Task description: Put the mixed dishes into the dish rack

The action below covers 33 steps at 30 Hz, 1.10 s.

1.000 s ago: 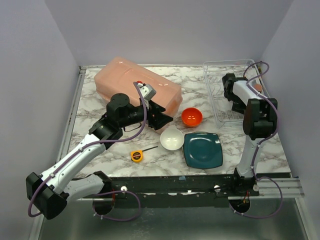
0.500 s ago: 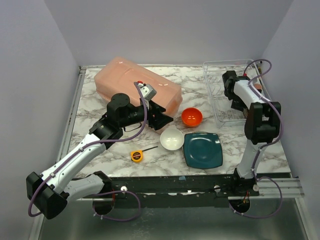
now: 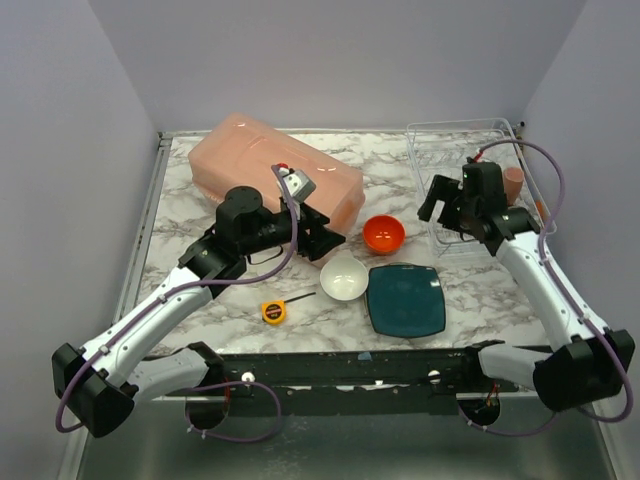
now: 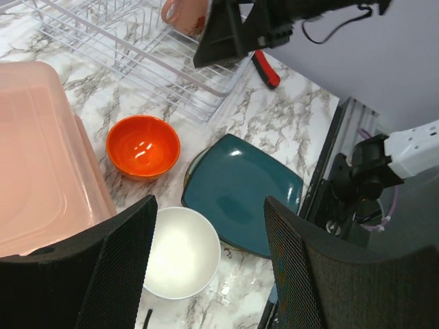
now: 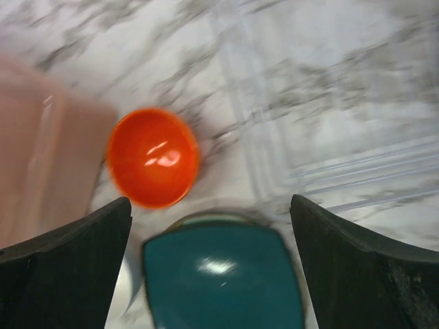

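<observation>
The robot's left gripper should next grasp the white bowl by the bowl's rim (image 3: 326, 288) (image 4: 160, 295), on the side nearest the yellow tape measure.
The wire dish rack (image 3: 455, 150) stands at the back right with a pinkish mug (image 3: 513, 181) inside it. An orange bowl (image 3: 383, 233), a white bowl (image 3: 343, 279) and a teal square plate (image 3: 405, 300) sit on the marble table. A pale-green plate rim (image 5: 219, 218) shows under the teal plate. My left gripper (image 3: 325, 236) is open and empty above the white bowl (image 4: 180, 252). My right gripper (image 3: 441, 205) is open and empty over the rack's front left corner, looking down on the orange bowl (image 5: 152, 156) and teal plate (image 5: 223, 277).
A big pink tub (image 3: 270, 172) lies at the back left, just behind my left gripper. A yellow tape measure (image 3: 272, 311) lies near the front. A red-handled tool (image 4: 266, 68) lies beside the rack (image 4: 137, 55). Walls close in on three sides.
My right arm has swung away from the rack's back right, forward and to the left, leaving the mug uncovered in the rack. My left arm has barely moved.
</observation>
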Each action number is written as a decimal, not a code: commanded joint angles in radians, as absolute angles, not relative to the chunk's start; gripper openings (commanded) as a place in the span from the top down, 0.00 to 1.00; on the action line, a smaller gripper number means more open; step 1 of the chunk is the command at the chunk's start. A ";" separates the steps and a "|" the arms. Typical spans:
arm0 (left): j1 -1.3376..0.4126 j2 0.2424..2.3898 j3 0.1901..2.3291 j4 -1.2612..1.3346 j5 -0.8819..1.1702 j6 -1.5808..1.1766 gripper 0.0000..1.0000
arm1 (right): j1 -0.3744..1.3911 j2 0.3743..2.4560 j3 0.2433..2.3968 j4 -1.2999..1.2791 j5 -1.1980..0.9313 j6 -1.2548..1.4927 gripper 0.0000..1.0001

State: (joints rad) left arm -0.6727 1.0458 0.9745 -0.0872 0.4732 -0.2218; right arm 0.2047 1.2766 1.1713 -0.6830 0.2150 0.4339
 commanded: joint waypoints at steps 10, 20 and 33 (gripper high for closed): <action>-0.715 1.052 1.014 -0.121 0.281 -0.162 0.32 | 0.228 1.007 0.960 -0.361 -0.469 0.550 0.00; -0.714 0.973 0.918 -0.219 0.026 -0.674 0.37 | 0.228 0.967 0.958 -0.388 -0.506 0.511 0.00; -0.826 0.955 0.660 -0.227 -0.150 -1.157 0.38 | 0.227 0.953 0.913 -0.369 -0.545 0.492 0.00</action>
State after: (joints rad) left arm -0.7845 0.8776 0.6682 -0.2169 -0.0822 -0.9974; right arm 0.2279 0.9676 0.9276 -0.3862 -0.5102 0.5137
